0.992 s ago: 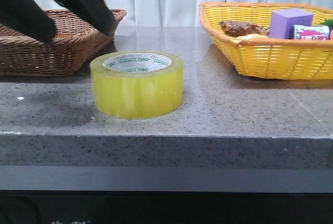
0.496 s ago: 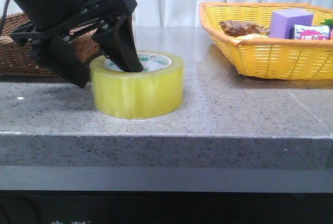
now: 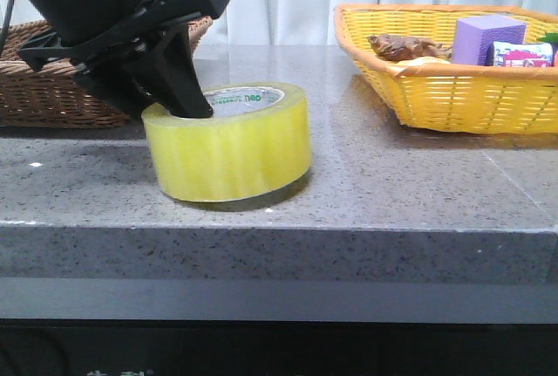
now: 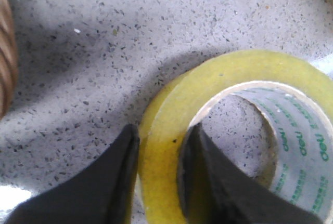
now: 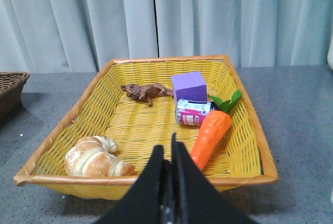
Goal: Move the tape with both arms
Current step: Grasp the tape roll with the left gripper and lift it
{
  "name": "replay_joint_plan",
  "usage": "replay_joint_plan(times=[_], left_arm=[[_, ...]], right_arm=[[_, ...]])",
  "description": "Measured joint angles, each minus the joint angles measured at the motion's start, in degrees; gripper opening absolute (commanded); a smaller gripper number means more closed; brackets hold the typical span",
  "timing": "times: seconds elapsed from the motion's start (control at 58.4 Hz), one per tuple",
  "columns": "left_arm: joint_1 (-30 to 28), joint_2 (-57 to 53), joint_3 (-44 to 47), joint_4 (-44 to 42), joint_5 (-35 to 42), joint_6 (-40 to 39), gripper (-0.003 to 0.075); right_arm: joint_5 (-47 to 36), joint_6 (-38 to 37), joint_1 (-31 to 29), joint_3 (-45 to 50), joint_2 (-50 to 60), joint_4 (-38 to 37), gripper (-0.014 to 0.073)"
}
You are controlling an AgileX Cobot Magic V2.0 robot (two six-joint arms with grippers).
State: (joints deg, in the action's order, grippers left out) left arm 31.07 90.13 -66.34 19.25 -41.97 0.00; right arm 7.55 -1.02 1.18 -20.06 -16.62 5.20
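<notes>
The left gripper needs to release the tape inside the brown wicker basket [image 3: 54,51], just behind the basket's front rim.
The tape [image 3: 228,151] is a wide yellow translucent roll with a white core printed in green. It sits on the grey stone counter [image 3: 392,193], tilted, with its right underside a little off the surface. My left gripper [image 3: 171,104] is shut on the roll's left wall, one finger inside the core and one outside. In the left wrist view the two black fingers pinch the tape's yellow wall [image 4: 162,146] with the gripper [image 4: 160,133] around it. My right gripper [image 5: 167,150] is shut and empty, in front of the yellow basket [image 5: 140,180], and is out of the front view.
A brown wicker basket [image 3: 52,101] stands behind the left arm. The yellow basket [image 3: 453,101] at the back right holds a purple block [image 5: 190,86], a carrot [image 5: 210,133], a croissant [image 5: 93,157], a small can [image 5: 192,113] and a brown toy [image 5: 145,92]. A curtain hangs behind.
My left gripper came down from the upper left, put one finger into the core and closed on the roll's left wall. The roll has shifted slightly and tilted.
</notes>
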Motion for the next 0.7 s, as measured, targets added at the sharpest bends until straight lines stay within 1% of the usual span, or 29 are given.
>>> replay_joint_plan(times=[0.171,0.359,0.428,0.548,0.702], left_arm=[[1.51,0.00,-2.85,-0.47,-2.87,0.00,0.0082],[3.23,-1.09,-8.67,-1.05,-4.23,0.00,0.0082],[3.00,-1.86,-11.78,-2.82,-4.42,0.00,0.0082],[0.27,-2.46,-16.00,-5.39,-5.27,0.00,0.0082],[-6.84,-2.60,-20.68,-9.23,-7.13,0.00,0.0082]], right_arm=[[0.00,0.00,0.00,0.12,0.00,0.00,-0.0050],[-0.43,0.00,0.00,0.12,0.00,0.00,-0.0050],[-0.43,0.00,0.00,0.12,0.00,0.00,-0.0050],[-0.43,0.00,0.00,0.12,0.00,0.00,-0.0050],[-0.43,0.00,0.00,0.12,0.00,0.00,-0.0050]])
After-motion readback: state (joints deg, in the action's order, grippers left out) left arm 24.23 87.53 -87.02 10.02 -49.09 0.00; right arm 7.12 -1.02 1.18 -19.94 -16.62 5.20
